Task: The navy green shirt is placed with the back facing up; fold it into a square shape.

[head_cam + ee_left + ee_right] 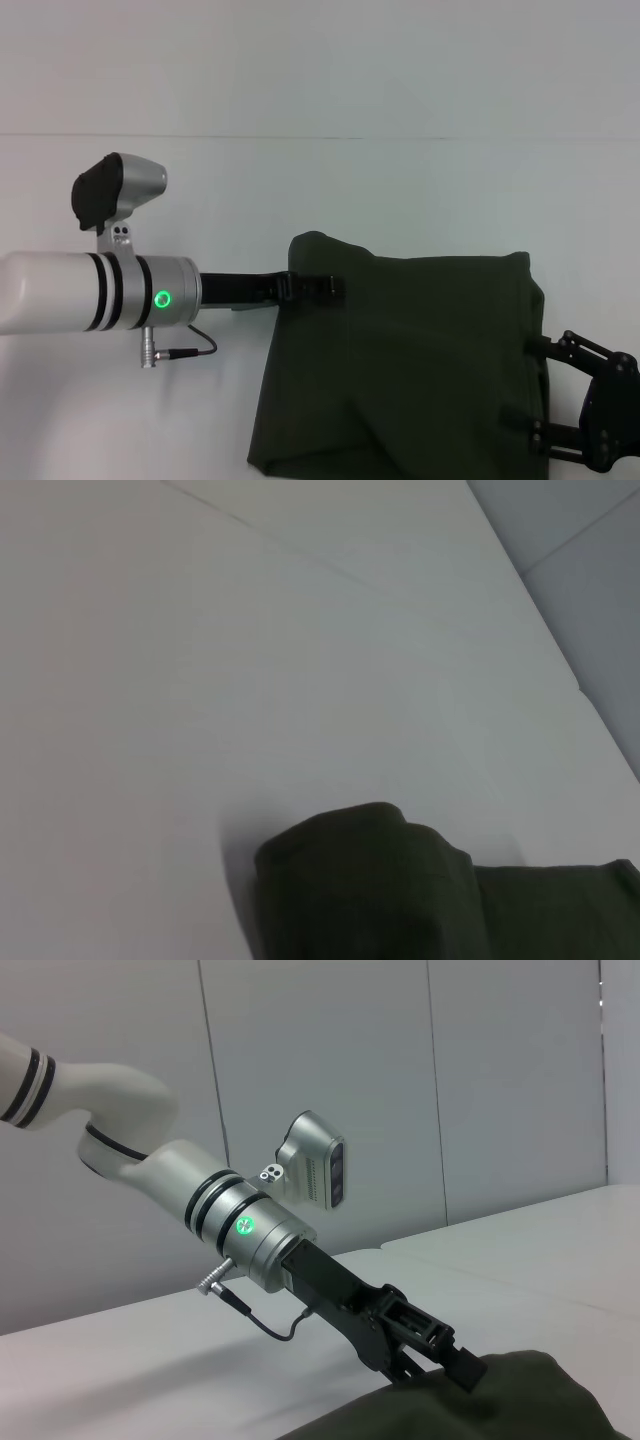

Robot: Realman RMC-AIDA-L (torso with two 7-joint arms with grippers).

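The shirt's side edge lies off-centre among my right gripper's fingers, so my left gripper needs to retake the shirt's edge [298, 262] near the bulging corner and drag the shirt toward the middle.
The navy green shirt [410, 360] lies partly folded on the white table [300, 180], a dark olive mass right of centre. My left gripper [322, 285] reaches in from the left and is open around the cloth at the shirt's upper left edge, where the fabric bulges up [370, 880]. In the right wrist view the same left gripper [455, 1365] stands open at the shirt [500, 1405] with its fingertips apart. My right gripper [540, 390] stands open at the shirt's right edge, one finger toward the far side and one toward the near side.
The left arm's white forearm [90, 290] with its wrist camera [115, 190] and a short cable [185, 350] hangs over the table's left half. Grey wall panels [400, 1080] stand behind the table.
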